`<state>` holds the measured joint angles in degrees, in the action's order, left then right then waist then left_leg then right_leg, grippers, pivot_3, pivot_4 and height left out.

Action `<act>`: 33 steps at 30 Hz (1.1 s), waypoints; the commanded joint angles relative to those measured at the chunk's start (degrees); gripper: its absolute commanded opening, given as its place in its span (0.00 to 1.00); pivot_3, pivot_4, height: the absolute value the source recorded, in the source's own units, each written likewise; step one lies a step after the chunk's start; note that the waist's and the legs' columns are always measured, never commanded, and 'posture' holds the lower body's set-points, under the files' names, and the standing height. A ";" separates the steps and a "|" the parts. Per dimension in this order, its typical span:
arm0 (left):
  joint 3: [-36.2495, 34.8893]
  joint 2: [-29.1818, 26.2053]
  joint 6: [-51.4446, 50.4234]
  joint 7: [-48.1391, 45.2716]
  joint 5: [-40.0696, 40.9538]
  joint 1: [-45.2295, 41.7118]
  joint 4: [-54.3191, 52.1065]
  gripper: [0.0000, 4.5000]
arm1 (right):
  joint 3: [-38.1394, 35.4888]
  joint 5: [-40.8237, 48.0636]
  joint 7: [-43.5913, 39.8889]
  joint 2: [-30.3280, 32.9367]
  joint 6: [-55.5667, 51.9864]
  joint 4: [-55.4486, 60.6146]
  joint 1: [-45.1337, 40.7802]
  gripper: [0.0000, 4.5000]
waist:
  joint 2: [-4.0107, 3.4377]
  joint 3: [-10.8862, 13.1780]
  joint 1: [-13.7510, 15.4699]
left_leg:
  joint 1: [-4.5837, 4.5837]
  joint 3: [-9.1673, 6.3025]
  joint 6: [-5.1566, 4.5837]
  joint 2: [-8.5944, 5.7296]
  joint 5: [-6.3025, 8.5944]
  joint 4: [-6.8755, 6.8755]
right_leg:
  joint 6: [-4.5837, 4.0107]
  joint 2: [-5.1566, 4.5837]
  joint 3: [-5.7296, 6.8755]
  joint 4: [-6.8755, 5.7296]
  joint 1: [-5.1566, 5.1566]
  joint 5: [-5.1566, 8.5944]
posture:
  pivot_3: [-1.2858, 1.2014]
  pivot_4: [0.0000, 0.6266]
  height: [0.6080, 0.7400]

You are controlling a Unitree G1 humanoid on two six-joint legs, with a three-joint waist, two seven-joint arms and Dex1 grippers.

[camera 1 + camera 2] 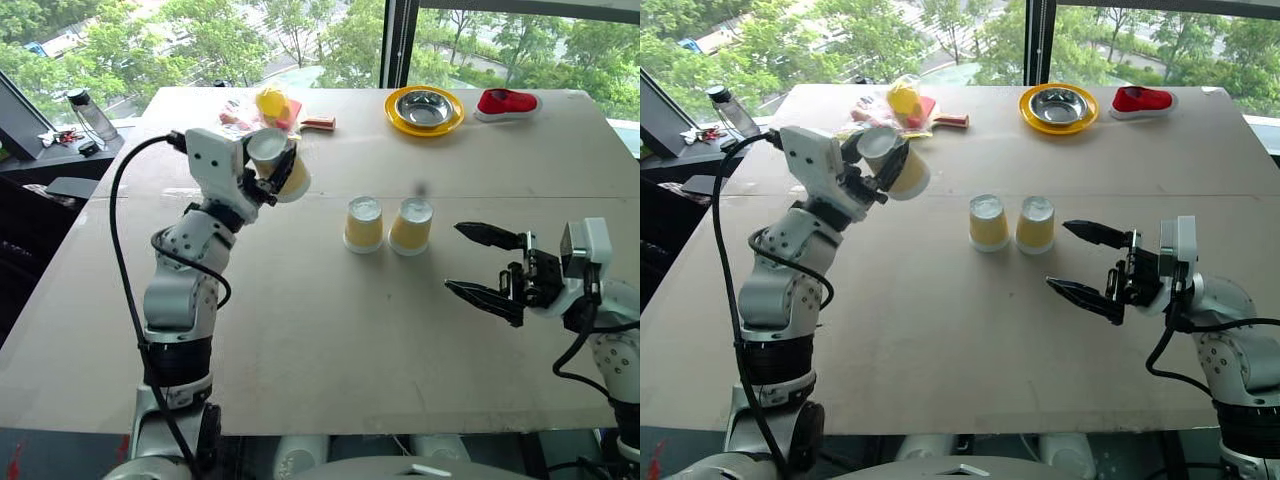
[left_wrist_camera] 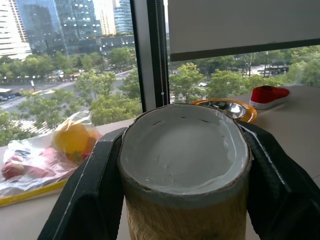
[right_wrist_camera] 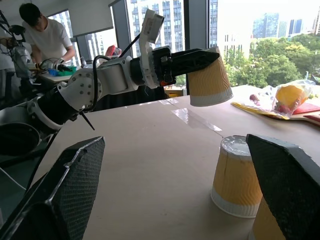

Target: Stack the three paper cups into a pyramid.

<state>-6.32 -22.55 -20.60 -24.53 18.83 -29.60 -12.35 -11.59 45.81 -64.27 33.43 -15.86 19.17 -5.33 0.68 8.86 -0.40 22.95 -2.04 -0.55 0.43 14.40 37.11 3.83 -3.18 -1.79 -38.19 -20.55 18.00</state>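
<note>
The third paper cup, now hanging beside the standing pair, will be let go by my left gripper, so that it lies across the tops of the two standing cups (image 1: 391,208).
Two paper cups (image 1: 363,224) (image 1: 411,226) stand upside down side by side at mid-table, almost touching. The third paper cup (image 1: 296,180) hangs in the air to their left, tilted with its white base upward. My left gripper (image 1: 270,160) is shut on it, and its black fingers (image 2: 90,195) clasp both sides of the cup (image 2: 185,165) in the left wrist view. My right gripper (image 1: 455,257) is open and holds nothing. It sits low to the right of the standing pair and points toward them. No pyramid stands.
At the far edge lie a steel bowl in a yellow plate (image 1: 398,118), a red shoe (image 1: 507,102) and a plastic bag of fruit (image 1: 262,108) by a paddle. A bottle (image 1: 90,115) stands off the table's left corner. A person (image 3: 42,35) works behind.
</note>
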 commanded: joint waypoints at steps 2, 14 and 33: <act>3.84 0.25 -1.74 -5.94 2.45 -6.47 2.02 0.56 | -3.01 1.15 2.00 -0.01 0.53 1.20 0.01 1.00 | 0.00 0.00 -0.07 | 0.00 -0.01 0.02 0.00 -0.01 0.00 | 0.00 0.02 0.01 0.00 0.00 0.00 | 0.52 0.24 1.00; 11.81 6.11 6.08 -20.59 1.12 -14.90 16.57 0.56 | -3.81 -3.38 11.81 0.49 -0.01 3.80 1.86 1.00 | 0.00 0.01 -0.40 | 0.01 0.01 0.20 0.00 -0.12 -0.01 | 0.00 0.08 -0.03 -0.02 -0.03 0.00 | 0.52 0.24 1.00; 13.98 7.84 11.78 -23.55 -3.79 -15.86 23.58 0.56 | -4.12 -2.56 12.65 0.74 -0.95 4.97 3.08 1.00 | 0.01 0.01 -0.24 | 0.02 0.01 0.18 -0.02 -0.11 0.03 | 0.00 0.06 -0.02 -0.02 -0.02 0.00 | 0.52 0.24 1.00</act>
<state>7.52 -14.36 -10.00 -47.80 15.84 -44.51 11.96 -14.37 42.21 -51.34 33.47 -17.18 21.82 -1.93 0.69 8.87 -0.65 22.98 -2.04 -0.37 0.41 14.29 37.14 3.83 -3.11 -1.81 -38.21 -20.57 18.01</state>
